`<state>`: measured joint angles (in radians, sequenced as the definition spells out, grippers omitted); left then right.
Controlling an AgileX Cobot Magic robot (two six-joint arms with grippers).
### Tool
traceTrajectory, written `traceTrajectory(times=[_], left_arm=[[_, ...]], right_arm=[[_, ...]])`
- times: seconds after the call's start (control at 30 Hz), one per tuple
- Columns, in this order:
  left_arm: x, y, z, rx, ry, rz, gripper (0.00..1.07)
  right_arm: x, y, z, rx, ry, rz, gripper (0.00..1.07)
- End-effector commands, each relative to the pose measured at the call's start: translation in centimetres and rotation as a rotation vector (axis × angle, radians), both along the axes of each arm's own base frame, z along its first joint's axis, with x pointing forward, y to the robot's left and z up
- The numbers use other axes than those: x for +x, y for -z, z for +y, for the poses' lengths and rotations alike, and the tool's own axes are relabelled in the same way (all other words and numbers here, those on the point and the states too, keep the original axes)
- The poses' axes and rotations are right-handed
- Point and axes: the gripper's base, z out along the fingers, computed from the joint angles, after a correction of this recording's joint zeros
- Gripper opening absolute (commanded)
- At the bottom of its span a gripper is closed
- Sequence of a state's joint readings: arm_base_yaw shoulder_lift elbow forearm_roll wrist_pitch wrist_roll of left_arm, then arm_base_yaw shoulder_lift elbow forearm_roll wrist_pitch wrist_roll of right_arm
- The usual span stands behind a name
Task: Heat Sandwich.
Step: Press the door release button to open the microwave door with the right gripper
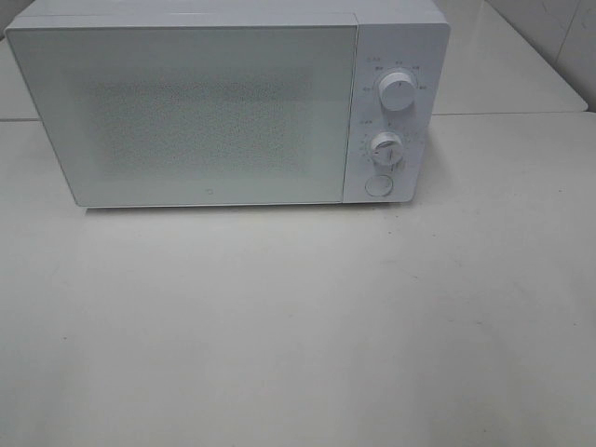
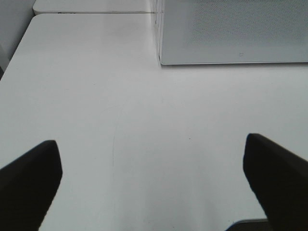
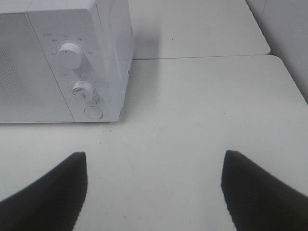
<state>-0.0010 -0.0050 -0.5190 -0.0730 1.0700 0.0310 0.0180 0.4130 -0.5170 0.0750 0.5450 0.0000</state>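
Observation:
I should next close the empty fingers of my right gripper just in front of the microwave's round button (image 1: 379, 185) (image 3: 93, 112), below the knobs, ready to press the button.
The sandwich is out of view in every frame. A white microwave (image 1: 223, 102) stands at the back of the table with its door shut; it also shows as a corner of the microwave (image 2: 231, 33) in the left wrist view and as the panel end of the microwave (image 3: 62, 62) in the right wrist view. Neither arm appears in the exterior view. My left gripper (image 2: 151, 185) is open over bare table, nothing between its dark fingers (image 2: 29, 183). My right gripper (image 3: 154, 190) is open too, in front of the microwave's control side, with its fingers (image 3: 260, 192) holding nothing.
The microwave's panel has two round knobs (image 1: 398, 93) (image 1: 385, 146) and a round button (image 1: 377, 185). The white table (image 1: 298, 326) stretches in front of it. A seam to a second table (image 3: 202, 29) runs behind, and a wall stands at the far right.

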Motion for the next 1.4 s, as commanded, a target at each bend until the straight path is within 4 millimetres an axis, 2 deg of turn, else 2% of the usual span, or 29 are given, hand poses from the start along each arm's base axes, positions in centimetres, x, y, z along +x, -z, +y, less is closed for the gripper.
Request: traceTrajectory(times=[0.03, 0.13, 0.17, 0.27, 0.47, 0.7, 0.83, 0.87, 1.0, 1.03, 1.17, 1.4], left_arm=[[-0.2, 0.1, 0.0, -0.007, 0.005, -0.015, 0.98], [-0.2, 0.1, 0.0, -0.007, 0.005, -0.015, 0.98], [-0.2, 0.1, 0.0, -0.007, 0.005, -0.015, 0.98], [-0.2, 0.1, 0.0, -0.007, 0.005, -0.015, 0.98], [-0.2, 0.1, 0.0, -0.007, 0.005, -0.015, 0.98], [-0.2, 0.1, 0.0, -0.007, 0.005, -0.015, 0.98], [-0.2, 0.1, 0.0, -0.007, 0.005, -0.015, 0.98], [-0.2, 0.1, 0.0, -0.007, 0.005, -0.015, 0.98], [-0.2, 0.1, 0.0, -0.007, 0.005, -0.015, 0.98], [-0.2, 0.1, 0.0, -0.007, 0.005, -0.015, 0.98], [-0.2, 0.1, 0.0, -0.007, 0.005, -0.015, 0.98], [-0.2, 0.1, 0.0, -0.007, 0.005, -0.015, 0.98]], right_arm=[[1.5, -0.4, -0.2, -0.015, 0.013, -0.044, 0.75], [2.4, -0.4, -0.2, -0.015, 0.016, -0.047, 0.75], [3.4, -0.3, -0.2, -0.015, 0.019, -0.048, 0.75], [4.3, -0.1, -0.2, -0.014, 0.022, -0.047, 0.75], [7.4, 0.7, -0.2, -0.014, 0.031, -0.051, 0.75], [9.5, 1.2, -0.3, -0.037, 0.033, -0.083, 0.75], [11.0, 2.7, -0.4, -0.043, 0.038, -0.116, 0.75], [11.0, 2.7, -0.4, -0.043, 0.038, -0.116, 0.75], [11.7, 5.3, -0.4, -0.046, 0.049, -0.217, 0.75], [11.7, 5.3, -0.4, -0.046, 0.049, -0.217, 0.75], [11.8, 7.3, -0.6, -0.039, 0.073, -0.268, 0.75], [12.7, 9.2, -0.1, -0.046, 0.058, -0.243, 0.75]])
